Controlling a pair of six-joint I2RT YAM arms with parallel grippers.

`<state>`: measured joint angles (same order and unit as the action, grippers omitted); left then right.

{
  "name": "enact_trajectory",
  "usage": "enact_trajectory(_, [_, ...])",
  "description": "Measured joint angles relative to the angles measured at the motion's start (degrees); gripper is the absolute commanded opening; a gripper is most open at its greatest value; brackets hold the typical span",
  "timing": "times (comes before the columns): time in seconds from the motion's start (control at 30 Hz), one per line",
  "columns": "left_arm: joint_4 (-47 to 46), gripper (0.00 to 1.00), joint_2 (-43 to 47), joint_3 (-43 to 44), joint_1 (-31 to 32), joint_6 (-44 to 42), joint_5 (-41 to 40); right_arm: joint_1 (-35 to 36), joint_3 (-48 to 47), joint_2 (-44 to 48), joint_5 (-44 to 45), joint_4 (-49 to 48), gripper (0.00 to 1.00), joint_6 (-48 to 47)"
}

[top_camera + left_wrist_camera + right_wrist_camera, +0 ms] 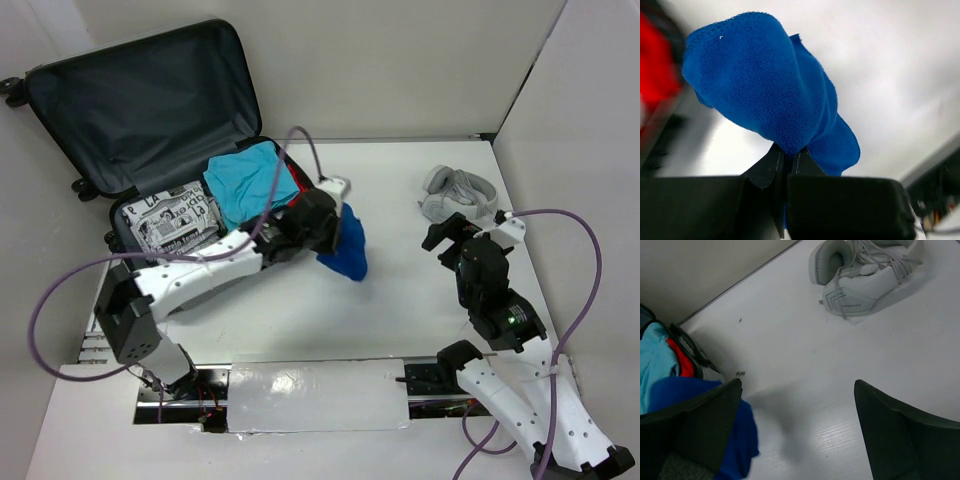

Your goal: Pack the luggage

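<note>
My left gripper is going to the luggage (203, 275). It will let go of the dark blue cloth inside it, just in front of the black-and-white printed item.
The luggage (140, 100) lies open at the back left, its dark-lined lid up. Inside are a light blue garment (245, 182), a red item (297, 187) and a black-and-white printed item (170, 222). My left gripper (335, 232) is shut on a dark blue cloth (348, 248) and holds it above the table, just right of the luggage's rim. In the left wrist view the blue cloth (765, 95) hangs pinched between my closed fingertips (771, 162). My right gripper (448, 240) is open and empty above the table, in front of a pair of white headphones (458, 194).
The white headphones (865, 275) lie at the back right near the wall. White walls close in the table at the back and right. Purple cables loop from both arms. A metal rail with a white plate (315, 395) runs along the near edge.
</note>
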<state>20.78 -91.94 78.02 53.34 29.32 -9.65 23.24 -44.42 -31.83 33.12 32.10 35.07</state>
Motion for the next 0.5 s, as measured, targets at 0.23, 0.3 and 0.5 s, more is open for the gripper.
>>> enact_trajectory(0.23, [4.76, 0.0, 9.62, -1.2, -12.26, 3.17, -10.23, 0.0, 0.39, 0.04, -0.83, -0.11, 1.0, 0.28])
enact_trajectory(0.3, [6.8, 0.0, 12.31, -2.71, -16.11, 6.38, -12.79, 0.0, 0.66, 0.04, -0.9, -0.11, 1.0, 0.39])
enact_trajectory(0.5, [14.05, 0.0, 14.51, -0.72, -31.63, 17.57, -16.61, 0.0, 0.68, -0.72, -0.96, -0.15, 1.0, 0.46])
